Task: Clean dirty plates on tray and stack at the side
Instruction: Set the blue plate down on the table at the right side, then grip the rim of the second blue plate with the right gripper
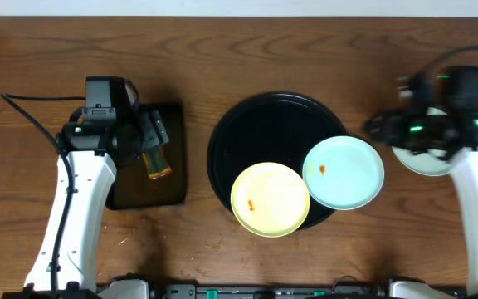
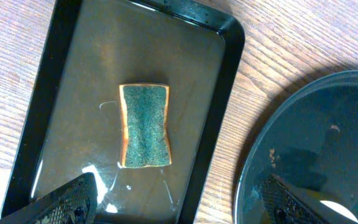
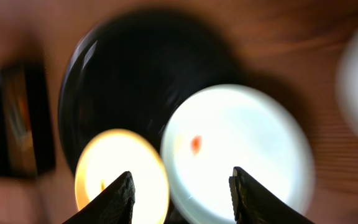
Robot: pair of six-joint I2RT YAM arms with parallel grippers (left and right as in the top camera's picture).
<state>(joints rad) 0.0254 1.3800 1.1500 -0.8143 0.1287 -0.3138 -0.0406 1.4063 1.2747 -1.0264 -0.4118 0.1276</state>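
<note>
Next, my left gripper moves down to the middle of the green sponge (image 1: 155, 159) (image 2: 145, 127) in the rectangular tray and closes there.
The round black tray (image 1: 256, 133) holds a pale yellow plate (image 1: 270, 199) and a pale blue plate (image 1: 343, 172), each with a small orange stain. A third pale plate (image 1: 421, 162) lies on the table at the right, partly under my right arm. My right gripper (image 1: 376, 127) is open and empty above the tray's right edge; its wrist view shows the blue plate (image 3: 238, 149) and the yellow plate (image 3: 120, 174) below the fingers (image 3: 182, 193). My left gripper (image 2: 179, 199) is open and empty above the rectangular tray, near a sponge (image 2: 145, 126).
The small black rectangular tray (image 1: 173, 133) at the left holds the orange-edged green sponge (image 1: 158, 164). The round tray's rim (image 2: 247, 162) shows in the left wrist view. Wooden table all round.
</note>
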